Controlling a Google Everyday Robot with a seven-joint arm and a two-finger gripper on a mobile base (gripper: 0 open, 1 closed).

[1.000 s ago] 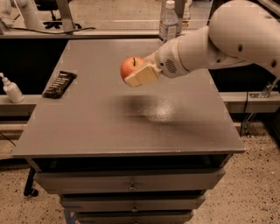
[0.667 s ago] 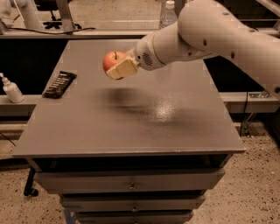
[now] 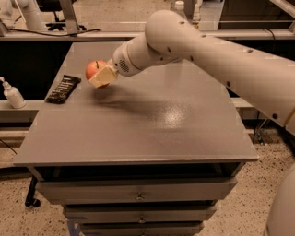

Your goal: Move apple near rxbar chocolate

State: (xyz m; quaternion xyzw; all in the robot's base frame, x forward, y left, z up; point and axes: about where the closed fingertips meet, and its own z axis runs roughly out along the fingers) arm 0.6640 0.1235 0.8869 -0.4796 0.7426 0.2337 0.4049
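Note:
I should let go of the apple on the grey table point(image 3: 84, 82), right up against the long inner edge of the black rxbar chocolate.
The red-orange apple point(image 3: 93, 70) is held in my gripper point(image 3: 101, 76) just above the left part of the grey table point(image 3: 152, 124). The fingers are shut on the apple; a pale finger pad point(image 3: 103, 77) covers its right side. The black rxbar chocolate point(image 3: 63, 88) lies flat at the table's left edge, a short way left and slightly nearer than the apple. My white arm reaches in from the right across the table.
A clear water bottle point(image 3: 178, 7) stands at the table's far edge behind the arm. A white pump bottle point(image 3: 12, 93) sits on a shelf left of the table. Drawers run below the table's front edge.
My gripper has carried the apple leftward and lower across the table, from near the middle toward the black bar.

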